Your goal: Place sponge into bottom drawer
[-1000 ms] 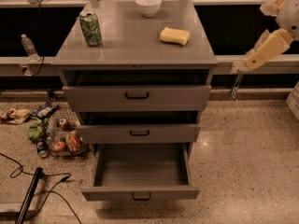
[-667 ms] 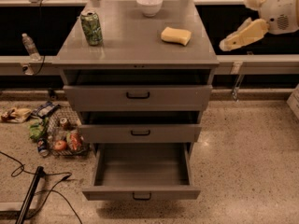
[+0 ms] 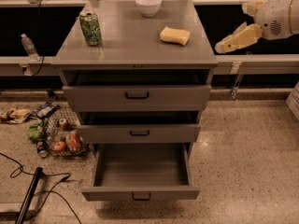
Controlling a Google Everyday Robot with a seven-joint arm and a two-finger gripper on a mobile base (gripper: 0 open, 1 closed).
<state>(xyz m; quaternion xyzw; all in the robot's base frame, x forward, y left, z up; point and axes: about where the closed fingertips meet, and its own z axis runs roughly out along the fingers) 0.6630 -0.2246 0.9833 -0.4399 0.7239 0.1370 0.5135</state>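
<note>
The end of the pale-yellow sponge (image 3: 185, 37) that lies farther from the green can will be gripped by my gripper.
The pale-yellow sponge (image 3: 175, 35) lies on the grey cabinet top (image 3: 131, 45), toward its right side. The bottom drawer (image 3: 140, 171) is pulled far out and shows an empty box with a small black handle on its low front panel. My cream-coloured gripper (image 3: 223, 46) hangs in the air to the right of the cabinet top, about level with the sponge and a short way to its right. It holds nothing.
A white bowl (image 3: 148, 5) stands at the back of the top and a green can (image 3: 90, 28) at its left. The two upper drawers (image 3: 138, 97) are partly open. Bottles, food and a wire basket (image 3: 56, 136) litter the floor at left, with a black cable (image 3: 42, 190).
My gripper has moved left and up toward the cabinet top, closer to the sponge. The sponge and drawers have not moved.
</note>
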